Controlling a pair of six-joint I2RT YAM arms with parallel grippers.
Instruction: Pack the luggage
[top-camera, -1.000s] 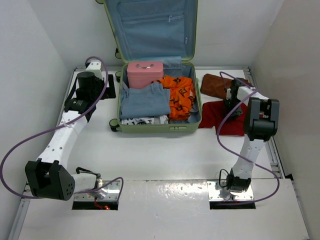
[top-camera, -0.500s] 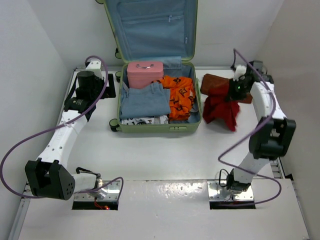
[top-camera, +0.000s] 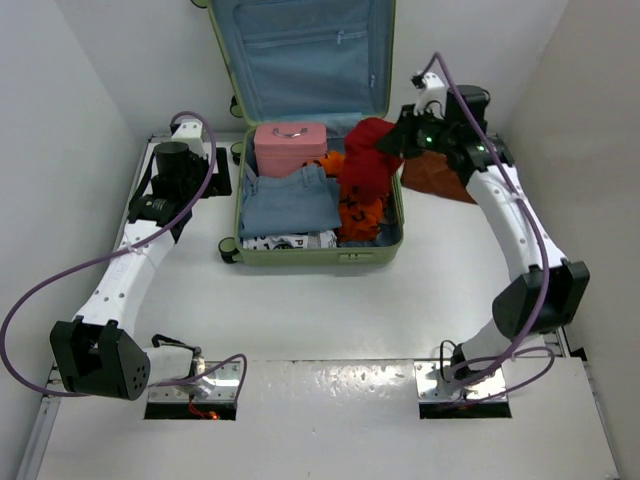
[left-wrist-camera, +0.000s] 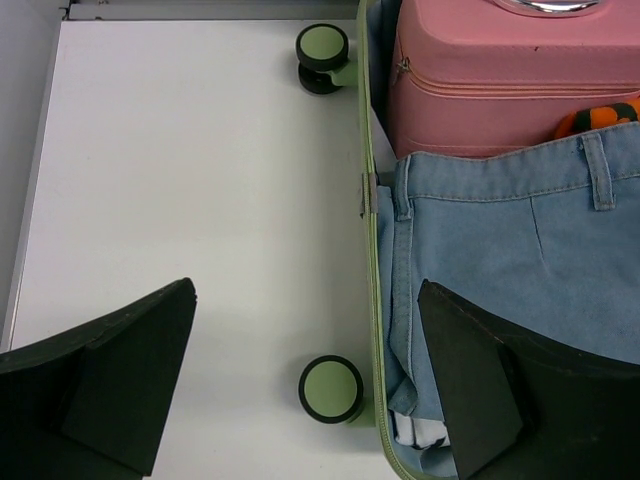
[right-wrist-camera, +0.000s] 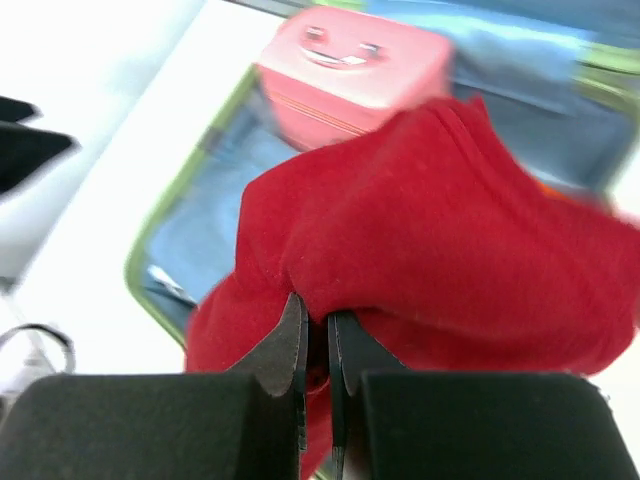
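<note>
My right gripper will let go of the red garment on the orange patterned garment (top-camera: 362, 210), next to the blue jeans in the luggage.
The light-green luggage (top-camera: 243, 215) lies open at the back middle, lid (top-camera: 300, 50) up, showing blue lining. Inside are a pink case (top-camera: 290, 145), blue jeans (top-camera: 290, 200), an orange patterned garment (top-camera: 362, 212) and a white printed cloth (top-camera: 290, 240). My right gripper (top-camera: 398, 140) is shut on a red garment (top-camera: 365, 158), holding it above the luggage's right side; the right wrist view shows the red garment (right-wrist-camera: 440, 230) pinched between the fingers. My left gripper (left-wrist-camera: 305, 390) is open and empty above the luggage's left rim (left-wrist-camera: 368, 200), by a green wheel (left-wrist-camera: 331, 388).
A brown garment (top-camera: 437, 175) lies on the table right of the luggage. Nothing sits left of the luggage by the left arm. White walls close in on both sides.
My right arm has lifted the red garment off the table and swung it left, from beside the luggage to above its right half. The left arm has not moved.
</note>
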